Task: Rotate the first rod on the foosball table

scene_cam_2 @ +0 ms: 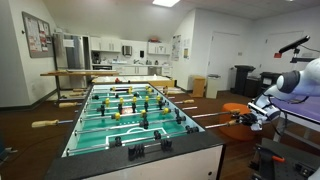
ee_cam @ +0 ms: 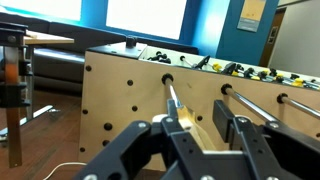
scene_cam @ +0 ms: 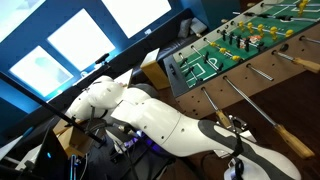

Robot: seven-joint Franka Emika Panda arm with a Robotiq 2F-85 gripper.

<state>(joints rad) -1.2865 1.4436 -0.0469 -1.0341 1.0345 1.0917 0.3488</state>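
The first rod's handle (ee_cam: 203, 128) is held between both fingers, so the robot's gripper needs to stay closed and roll with the handle to rotate the rod before letting go.
The foosball table (scene_cam_2: 140, 165) has brown wooden sides, a green playfield and small dark and yellow figures; it also shows in an exterior view (scene_cam: 185, 70) and in the wrist view (ee_cam: 120, 90). The first rod (ee_cam: 171, 95) is thin and silver and comes out of the side wall, ending in a tan wooden handle (ee_cam: 192, 137). My gripper (ee_cam: 200, 125) is closed with the handle between its fingers, held by both the left finger and the right finger. The gripper shows at the rod's end in both exterior views (scene_cam: 235, 128) (scene_cam_2: 245, 118).
A longer steel rod (ee_cam: 250, 103) sticks out just right of the first rod, with more rods beyond it. Another long rod with a tan handle (scene_cam: 295, 145) lies beside my arm. An orange stool (scene_cam_2: 235, 107) and dark bins (scene_cam_2: 243, 78) stand behind the gripper.
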